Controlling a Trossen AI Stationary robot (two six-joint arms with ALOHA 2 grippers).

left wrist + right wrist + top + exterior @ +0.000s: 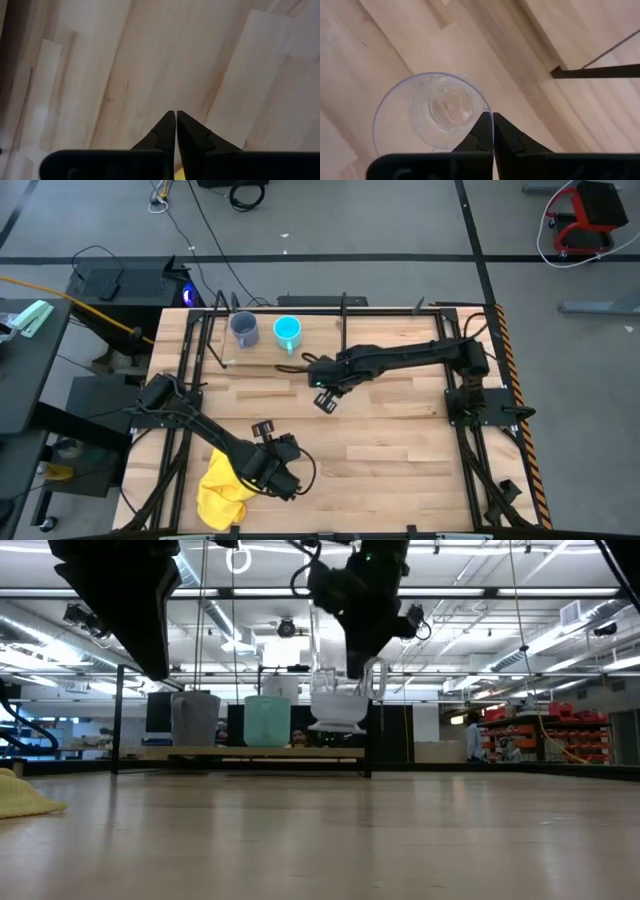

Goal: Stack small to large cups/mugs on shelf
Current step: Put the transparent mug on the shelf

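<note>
My right gripper needs to let go of the clear cup on the bare wood just on the near side (319, 417) (439, 117) of the shelf.
A grey-blue mug (245, 330) and a cyan mug (288, 332) stand side by side on their bases on the narrow wooden shelf (250, 752) at the table's far side; both also show in the low view, the grey-blue mug (195, 718) and the cyan mug (267, 720). My right gripper (325, 398) is near the table's middle, just on the near side of the shelf, shut on the clear cup (432, 112). My left gripper (262, 430) is shut and empty above the near-left part of the table. My right gripper pinches the clear cup's wall at its rim (481, 111), one finger inside the cup and one outside. The fingers come from above, pointing down. The cup (338, 705) hangs upright below them, mouth up, lifted clear of the table and the shelf.
A crumpled yellow cloth (222, 495) lies at the near-left corner, beside my left arm. Thin black posts (343, 330) rise at the shelf, and a black bar (600, 72) shows close to the right gripper. Bare wood (400, 440) lies at the near right.
</note>
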